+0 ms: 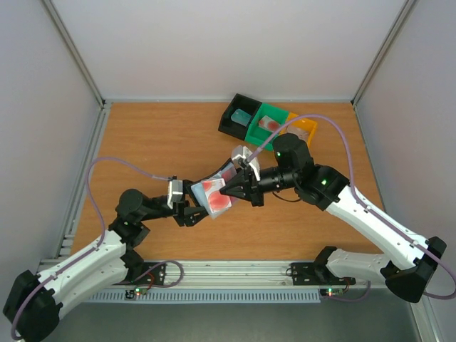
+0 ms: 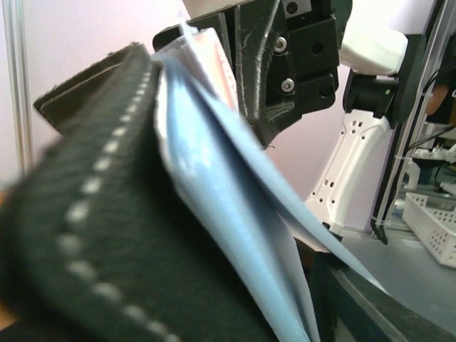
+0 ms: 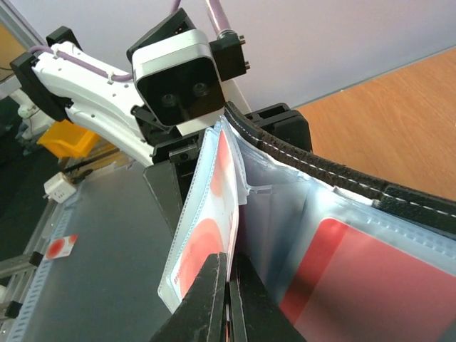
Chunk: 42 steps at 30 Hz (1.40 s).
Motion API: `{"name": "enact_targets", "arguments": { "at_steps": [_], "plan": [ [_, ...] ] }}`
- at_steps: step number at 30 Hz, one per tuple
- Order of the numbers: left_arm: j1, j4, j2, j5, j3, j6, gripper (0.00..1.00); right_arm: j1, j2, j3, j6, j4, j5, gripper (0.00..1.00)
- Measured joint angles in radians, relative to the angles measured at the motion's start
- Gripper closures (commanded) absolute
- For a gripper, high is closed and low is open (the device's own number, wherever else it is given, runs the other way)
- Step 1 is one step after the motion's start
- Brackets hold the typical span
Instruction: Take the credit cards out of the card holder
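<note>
Pale blue pockets gape beside the black cover, so next I pinch their lower edge (image 2: 286, 310) and cover together with my left gripper before my right gripper pulls the card.
The card holder (image 1: 216, 191) hangs open in the air between both grippers. Its black stitched cover (image 2: 85, 214) and pale blue pockets (image 2: 214, 199) fill the left wrist view. My left gripper (image 1: 192, 209) stands open around the holder's lower edge, with one dark finger (image 2: 377, 310) showing beside the pockets. My right gripper (image 3: 229, 299) is shut on the edge of a red and white credit card (image 3: 206, 228) at its clear pocket. A second red card (image 3: 356, 278) sits in a pocket further right.
At the back of the wooden table stand a black tray (image 1: 229, 121) holding a teal card (image 1: 242, 116), a green tray (image 1: 258, 132) holding a pinkish card (image 1: 270, 123), and an orange tray (image 1: 305, 128). White walls close in the table.
</note>
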Motion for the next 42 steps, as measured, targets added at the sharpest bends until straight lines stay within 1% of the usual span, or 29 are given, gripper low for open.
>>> {"name": "enact_targets", "arguments": {
  "at_steps": [3,9,13,15,16,18,20,22,23,26,27,29,30,32,34,36,39,42],
  "plan": [
    [0.000,-0.003,0.000,0.007,-0.001,-0.009,0.26,0.000,0.000,0.000,0.003,0.001,0.000,0.99],
    [0.000,-0.006,0.000,0.047,-0.001,-0.014,0.18,-0.001,-0.006,0.003,-0.006,-0.009,0.021,0.99],
    [0.000,0.017,-0.001,0.071,0.000,-0.035,0.16,-0.004,0.005,0.012,-0.028,-0.038,0.053,0.99],
    [0.000,0.020,-0.001,0.079,0.000,-0.043,0.23,-0.004,0.018,0.014,-0.039,-0.057,0.058,0.99],
    [0.000,0.020,-0.001,0.079,0.000,-0.050,0.29,-0.004,0.024,0.015,-0.042,-0.064,0.055,0.99],
    [0.000,0.019,-0.001,0.076,0.000,-0.066,0.55,-0.004,0.034,0.015,-0.047,-0.075,0.043,0.99],
    [0.002,0.018,0.000,0.063,0.000,-0.082,0.77,-0.004,0.042,0.018,-0.054,-0.080,0.025,0.99],
    [0.007,0.018,0.002,0.043,0.000,-0.095,0.96,-0.002,0.048,0.024,-0.060,-0.085,0.002,0.99],
    [0.008,0.018,0.002,0.034,0.000,-0.098,0.99,-0.002,0.049,0.025,-0.063,-0.085,-0.010,0.99],
    [0.009,0.018,0.002,0.021,0.000,-0.114,1.00,-0.002,0.048,0.025,-0.077,-0.084,-0.042,0.98],
    [0.008,0.019,0.002,0.019,0.000,-0.119,1.00,-0.003,0.048,0.025,-0.081,-0.084,-0.049,0.94],
    [0.008,0.020,0.002,0.017,0.000,-0.126,1.00,-0.010,0.048,0.025,-0.087,-0.084,-0.061,0.81],
    [0.008,0.021,0.001,0.016,0.000,-0.125,1.00,-0.016,0.048,0.024,-0.090,-0.084,-0.076,0.76],
    [0.008,0.020,0.001,0.013,0.000,-0.125,1.00,-0.035,0.047,0.021,-0.086,-0.081,-0.106,0.74],
    [0.008,0.020,0.001,0.007,0.000,-0.125,1.00,-0.052,0.046,0.015,-0.085,-0.073,-0.133,0.78],
    [0.008,0.019,0.000,0.006,0.000,-0.124,1.00,-0.061,0.046,0.009,-0.079,-0.066,-0.154,0.86],
    [0.008,0.020,-0.006,0.006,0.000,-0.121,1.00,-0.069,0.045,0.002,-0.072,-0.061,-0.172,0.95],
    [0.008,0.020,-0.012,0.008,-0.001,-0.120,1.00,-0.071,0.043,-0.004,-0.066,-0.057,-0.184,0.99]
  ]
}}
